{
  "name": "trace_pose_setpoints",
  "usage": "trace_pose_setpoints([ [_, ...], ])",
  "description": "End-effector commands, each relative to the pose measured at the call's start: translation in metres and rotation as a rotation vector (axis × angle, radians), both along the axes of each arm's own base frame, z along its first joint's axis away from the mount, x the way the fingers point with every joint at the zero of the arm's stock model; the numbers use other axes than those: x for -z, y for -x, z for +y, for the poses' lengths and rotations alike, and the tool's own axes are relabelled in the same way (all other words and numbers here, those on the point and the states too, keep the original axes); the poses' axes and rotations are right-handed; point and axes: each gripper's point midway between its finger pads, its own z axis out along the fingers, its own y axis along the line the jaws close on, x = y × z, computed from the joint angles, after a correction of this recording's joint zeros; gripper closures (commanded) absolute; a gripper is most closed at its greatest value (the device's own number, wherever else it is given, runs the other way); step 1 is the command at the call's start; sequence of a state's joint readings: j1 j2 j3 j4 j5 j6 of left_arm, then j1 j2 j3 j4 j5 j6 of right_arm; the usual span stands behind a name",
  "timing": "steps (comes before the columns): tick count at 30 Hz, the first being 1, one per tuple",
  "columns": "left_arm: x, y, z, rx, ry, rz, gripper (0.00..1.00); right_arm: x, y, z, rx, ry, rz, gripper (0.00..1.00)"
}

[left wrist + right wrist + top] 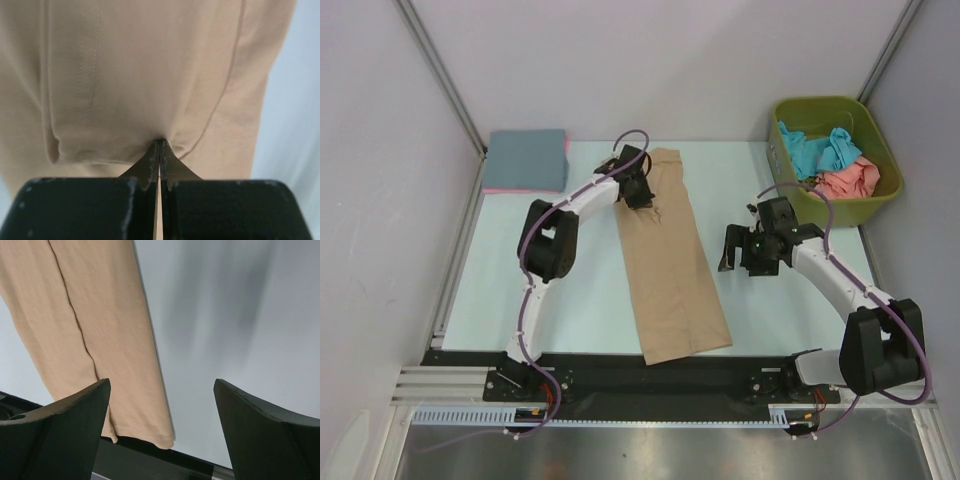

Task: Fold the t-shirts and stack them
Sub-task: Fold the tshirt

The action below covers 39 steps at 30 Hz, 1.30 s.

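Note:
The robot's right gripper will next go to the tan t-shirt's near corner (727, 343) (165, 441), the one on the side of the olive-green bin, and close there.
The tan t-shirt (670, 265) lies on the table as a long narrow strip, folded lengthwise, from the far middle to the near edge. My left gripper (645, 197) is over its far part and is shut on a pinch of the tan cloth (150, 75), which puckers at the fingertips (161, 145). My right gripper (738, 258) is open and empty, above bare table right of the shirt; the shirt's near end (90, 330) shows in its view. A folded slate blue t-shirt (527, 158) lies on a pink one (520, 189) at the far left.
An olive-green bin (872, 200) at the far right holds crumpled teal (820, 150) and salmon (847, 182) shirts. The shirt's near end overhangs the black rail (620, 370) at the table's front edge. Grey walls enclose the table.

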<state>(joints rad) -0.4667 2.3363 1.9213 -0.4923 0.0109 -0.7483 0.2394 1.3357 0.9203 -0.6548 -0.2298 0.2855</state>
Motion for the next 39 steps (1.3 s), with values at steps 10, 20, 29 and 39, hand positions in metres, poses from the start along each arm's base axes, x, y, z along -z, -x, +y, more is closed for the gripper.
trace_pose_setpoints([
  [10, -0.082, 0.005, -0.002, 0.098, -0.002, -0.104, 0.57, -0.004, 0.025, 0.009, 0.019, -0.086, 0.069, 0.13],
  [20, -0.132, 0.181, 0.029, 0.26, -0.093, -0.094, 0.49, 0.016, 0.095, 0.012, 0.075, -0.162, 0.299, 0.41],
  [29, -0.055, 0.366, 0.029, 0.407, -0.028, 0.18, 0.54, 0.034, 0.152, 0.021, 0.075, -0.171, 0.428, 0.5],
  [39, -0.012, 0.426, 0.032, 0.304, 0.136, 0.401, 0.5, 0.047, 0.152, 0.024, 0.083, -0.155, 0.441, 0.47],
])
